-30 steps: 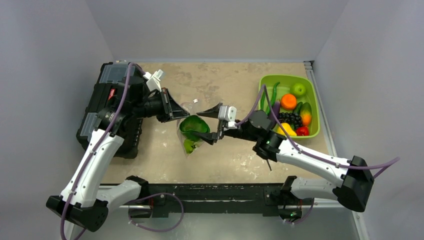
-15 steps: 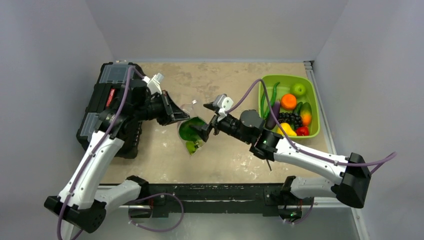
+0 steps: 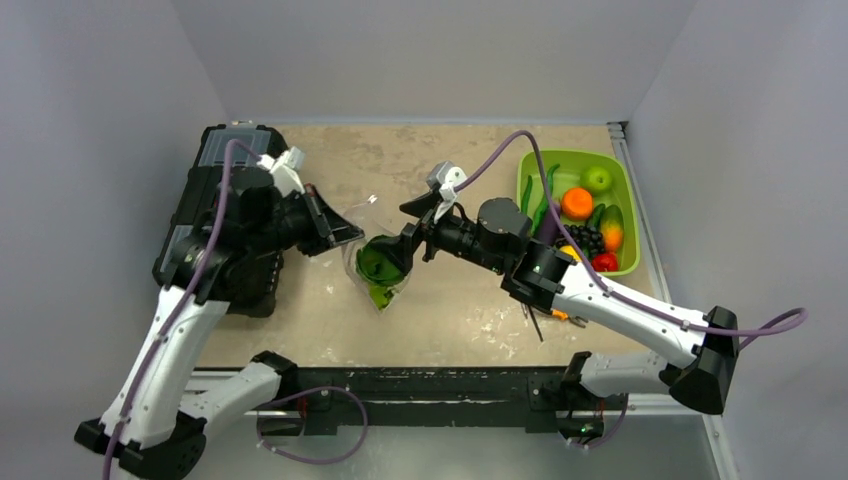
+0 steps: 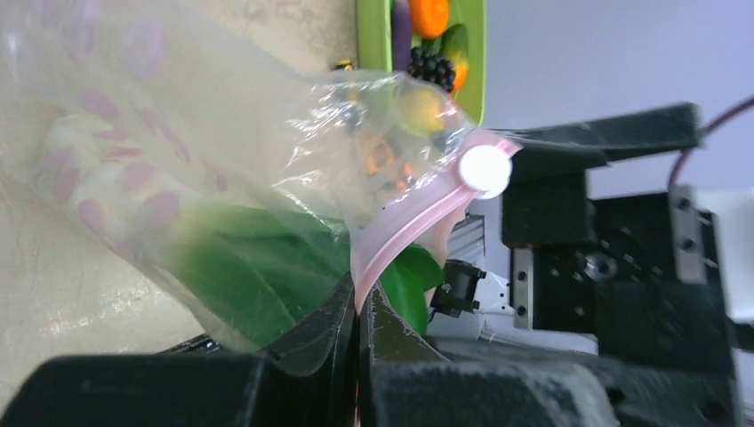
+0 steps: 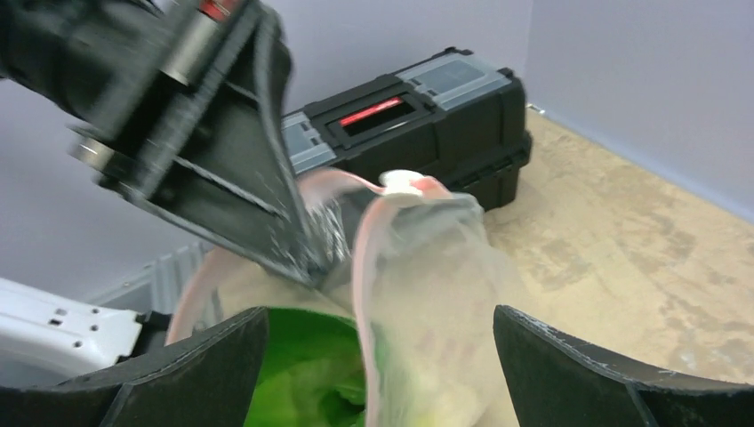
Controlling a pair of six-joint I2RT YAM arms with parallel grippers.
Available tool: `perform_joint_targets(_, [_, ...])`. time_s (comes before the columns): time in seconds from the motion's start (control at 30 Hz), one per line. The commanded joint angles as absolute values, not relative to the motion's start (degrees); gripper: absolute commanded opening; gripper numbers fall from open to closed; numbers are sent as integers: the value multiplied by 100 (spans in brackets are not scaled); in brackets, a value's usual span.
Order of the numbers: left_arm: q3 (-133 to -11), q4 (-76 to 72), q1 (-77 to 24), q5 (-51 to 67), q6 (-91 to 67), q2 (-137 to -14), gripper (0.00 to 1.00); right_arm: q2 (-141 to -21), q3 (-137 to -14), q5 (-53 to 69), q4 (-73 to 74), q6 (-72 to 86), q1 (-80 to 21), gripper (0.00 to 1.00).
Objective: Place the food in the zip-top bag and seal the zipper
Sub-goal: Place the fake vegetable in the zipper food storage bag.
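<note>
The wide fingers of my right gripper straddle the leafy green food and the bag's pink rim, so next I move clear of the food and pinch the bag's rim alone (image 5: 366, 342).
The clear zip-top bag (image 3: 372, 270) hangs at mid-table with the leafy green food (image 3: 381, 262) inside its mouth. My left gripper (image 3: 338, 235) is shut on the bag's pink zipper (image 4: 411, 233). The strip runs up out of the closed jaws to a white slider (image 4: 485, 169). Green leaves (image 4: 253, 276) show through the film. My right gripper (image 3: 405, 238) stands wide open at the bag's mouth. Its fingers (image 5: 200, 369) straddle the pink rim (image 5: 363, 267) and the food (image 5: 298, 378), touching neither.
A black toolbox (image 3: 205, 205) lies at the left, under my left arm. A lime-green bin (image 3: 628, 215) of fruit and vegetables sits at the right rear. Grey walls close in the table on three sides.
My right gripper, still wide open, has moved back a little at the bag's mouth, with the food now lower in the bag. My left gripper, still shut on the zipper, shifted slightly left and nearer.
</note>
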State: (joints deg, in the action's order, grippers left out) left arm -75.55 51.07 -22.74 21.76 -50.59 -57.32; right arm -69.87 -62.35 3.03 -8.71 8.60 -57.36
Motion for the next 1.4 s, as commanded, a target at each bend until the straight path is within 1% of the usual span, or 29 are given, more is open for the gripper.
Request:
perform_joint_targets(0.0, [-7907,5195,-2274,1562,-5122,-5353,0,-6928,-6566,841,-325,1528,-5740,99])
perform_joint_targets(0.07, [-7686,5246,-2202,1753,-5183,-5702,0,-7031,-6700,770,-60,1809,-5739,99])
perform_joint_targets(0.13, [-7539,5320,-2188,1622,-5304,-5867,0,-7149,-6890,488,509,2198,-5739,99])
perform_joint_targets(0.23, [-7172,4794,-2188,1434,-5576,-5507,0,-7099,-6879,243,1023,2287,-5744,99])
perform_joint_targets(0.33, [-7169,4685,-2188,1421,-5619,-5405,0,-6849,-6534,366,924,2130,-5757,99])
perform_joint_targets(0.47, [-7360,4724,-2184,1494,-5687,-5425,0,-6890,-6548,476,1105,2127,-5780,98])
perform_joint_targets(0.53, [-7378,4650,-2184,1510,-5693,-5362,0,-6937,-6483,510,1038,2235,-5821,90])
perform_joint_targets(0.57, [-7401,4684,-2188,1477,-5672,-5355,0,-6952,-6458,496,988,2256,-5820,84])
perform_joint_targets(0.67, [-7444,4864,-2184,1397,-5587,-5382,0,-7052,-6538,271,978,2389,-5824,57])
perform_joint_targets(0.73, [-7409,4836,-2186,1564,-5590,-5392,0,-7200,-6666,337,932,2452,-5825,49])
perform_joint_targets(0.8, [-7393,4562,-2188,2108,-5657,-5450,0,-7419,-6874,313,882,2546,-5840,50])
perform_joint_targets(0.87, [-7455,4234,-2230,3015,-5971,-5488,0,-7723,-7073,33,855,2698,-5860,52])
perform_joint_targets(0.9, [-7509,4075,-2356,3089,-6043,-5450,0,-7898,-7163,-207,853,2714,-5866,53])
perform_joint_targets(0.97, [-7692,4181,-2573,2609,-5950,-5303,0,-8371,-7470,-788,1106,2653,-5890,53])
perform_joint_targets(1.03, [-7615,4320,-2599,2039,-5825,-5167,0,-8808,-7810,-1549,1520,2533,-6012,55])
perform_joint_targets(1.07, [-7502,4387,-2501,1953,-5828,-5163,0,-9016,-7936,-1760,1634,2514,-6041,57])
perform_joint_targets(1.13, [-7225,4361,-2258,2315,-5976,-5300,0,-9139,-8059,-1917,1755,2547,-6047,61])
perform_joint_targets(1.23, [-7050,4139,-2171,2790,-6081,-5552,0,-8938,-8132,-1693,1656,2370,-6044,69])
perform_joint_targets(1.27, [-7049,4109,-2171,2766,-6077,-5553,0,-8734,-8138,-1660,1624,2305,-6039,74])
perform_joint_targets(1.3, [-7061,4097,-2171,2678,-6069,-5526,0,-8578,-8151,-1638,1622,2223,-6038,77])
perform_joint_targets(1.37, [-7128,4169,-2167,2362,-6004,-5406,0,-8357,-8221,-1411,1734,2119,-6038,87])
